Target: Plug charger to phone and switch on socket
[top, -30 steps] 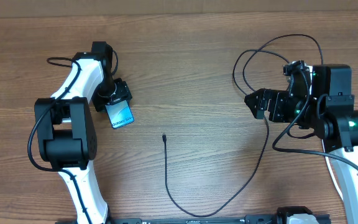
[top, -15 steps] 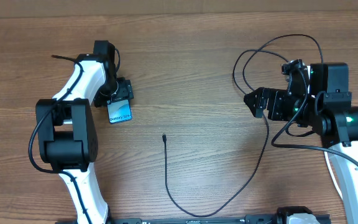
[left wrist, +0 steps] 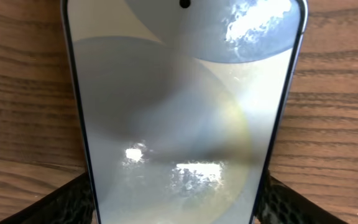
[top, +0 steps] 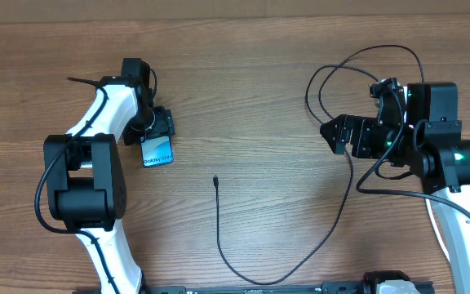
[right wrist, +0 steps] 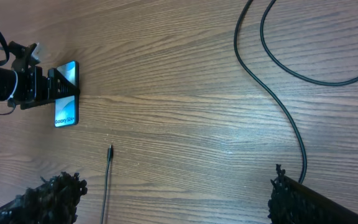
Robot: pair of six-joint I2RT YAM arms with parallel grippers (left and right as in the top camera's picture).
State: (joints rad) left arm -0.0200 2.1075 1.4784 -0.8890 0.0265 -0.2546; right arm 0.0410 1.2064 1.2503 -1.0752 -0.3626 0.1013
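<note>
My left gripper is around the middle of the phone, so I need to hold the phone nearer the camera end [left wrist: 185, 9], leaving more of the "Galaxy" end free, before I bring it toward the charger.
The phone [top: 157, 152], with a blue-teal screen and white "Galaxy" text, lies flat on the table at the left. My left gripper [top: 156, 131] is around its middle. In the left wrist view the phone [left wrist: 179, 93] fills the frame, with a black finger [left wrist: 67, 202] against each long edge. The charger's connector tip [top: 216, 180] lies loose at mid-table. Its thin black cable [top: 300, 263] curves down and right, then loops up past my right gripper [top: 333, 135], which is open and empty above the table. The tip also shows in the right wrist view [right wrist: 110, 150]. The socket is out of view.
The cable's loops [top: 365, 61] lie at the back right, behind the right arm. The right wrist view shows the cable [right wrist: 278, 93] crossing the wood near the right finger [right wrist: 303, 202]. The table's back edge [top: 235, 15] runs along the top.
My left gripper and the phone have shifted and turned slightly in place. The right arm has edged a little downward. The cable has not moved.
</note>
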